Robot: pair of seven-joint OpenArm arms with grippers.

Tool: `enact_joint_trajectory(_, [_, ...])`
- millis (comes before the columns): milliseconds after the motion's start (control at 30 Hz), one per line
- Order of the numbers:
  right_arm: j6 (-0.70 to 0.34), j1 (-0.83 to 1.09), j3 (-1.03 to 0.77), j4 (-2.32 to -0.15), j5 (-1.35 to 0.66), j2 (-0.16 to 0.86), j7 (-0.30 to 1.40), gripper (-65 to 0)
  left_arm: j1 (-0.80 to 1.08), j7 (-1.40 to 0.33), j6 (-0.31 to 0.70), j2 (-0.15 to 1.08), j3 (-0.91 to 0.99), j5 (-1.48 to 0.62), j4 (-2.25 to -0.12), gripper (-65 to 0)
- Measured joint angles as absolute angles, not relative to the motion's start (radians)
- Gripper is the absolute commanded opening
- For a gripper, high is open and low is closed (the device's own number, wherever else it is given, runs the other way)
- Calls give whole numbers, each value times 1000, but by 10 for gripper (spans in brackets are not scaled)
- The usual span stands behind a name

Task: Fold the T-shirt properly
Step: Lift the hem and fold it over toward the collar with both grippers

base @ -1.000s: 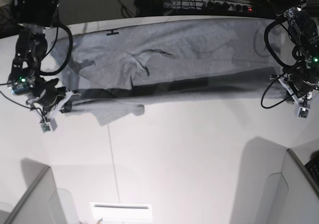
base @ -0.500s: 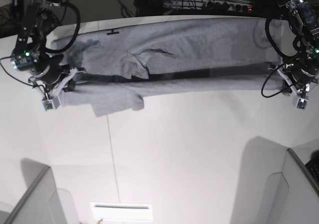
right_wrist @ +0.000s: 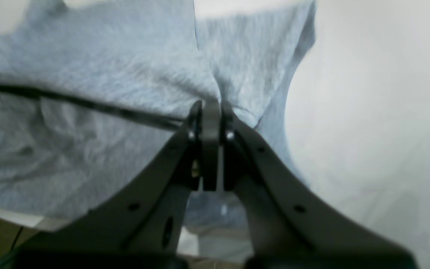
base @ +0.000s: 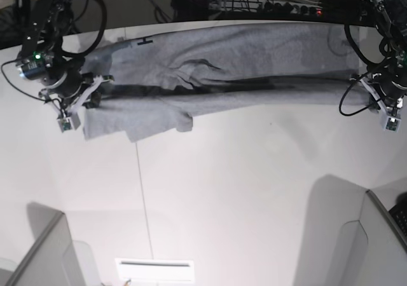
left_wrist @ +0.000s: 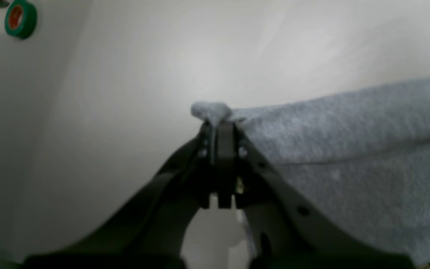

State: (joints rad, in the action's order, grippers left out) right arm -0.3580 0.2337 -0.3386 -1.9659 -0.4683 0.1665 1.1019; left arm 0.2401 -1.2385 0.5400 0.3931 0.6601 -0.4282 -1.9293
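Observation:
Next, I let go of the T-shirt's fold with my right gripper on the near outer corner of the sleeve flap (base: pixel 88 125) (right_wrist: pixel 285 38).
The heather-grey T-shirt (base: pixel 241 57) is stretched wide across the far part of the white table (base: pixel 241 190), its near layer doubled over along a dark shadow band. In the base view my right gripper (base: pixel 88 102) is at the shirt's left end and my left gripper (base: pixel 374 98) at its right end. In the left wrist view my left gripper (left_wrist: pixel 219 121) is shut on a pinched corner of the T-shirt (left_wrist: pixel 349 149). The right wrist view has my right gripper (right_wrist: pixel 209 106) shut on a fold of the T-shirt (right_wrist: pixel 88 74). A sleeve flap (base: pixel 159 124) hangs toward me.
A green tape roll (left_wrist: pixel 20 18) lies on the table beyond my left gripper. Cables and a power strip (base: pixel 286 6) run behind the far edge. Grey partitions stand at the near left (base: pixel 38 248) and near right (base: pixel 375 235). A white label (base: pixel 154 268) sits at the front.
Both grippers have carried the shirt's held edge away from me toward the back of the table. The shadow band under the fold has moved back with it and narrowed.

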Motion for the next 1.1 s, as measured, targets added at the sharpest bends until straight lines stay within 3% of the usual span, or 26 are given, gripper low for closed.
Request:
enact_joint_trajectory(233, [-358,256,-482,-1966,-619,165,1142,-650,261,-1232,540,392,640,-427,-1937,-650])
enact_joint_trajectory(600, [-355,258,-478,-1913,-627,165,1157,-650,384,-1239,540,393,591,-422,-1953,-650])
enact_joint_trajectory(1033, [-355,250,-478,-1830,-626,165,1156,-650,397,-1231,539,391,587,-424,-1953,-650])
enact_joint_trajectory(1100, [-355,250,-479,-1830,-628,165,1156,-540,397,-1231,539,391,587,-424,-1953,-640])
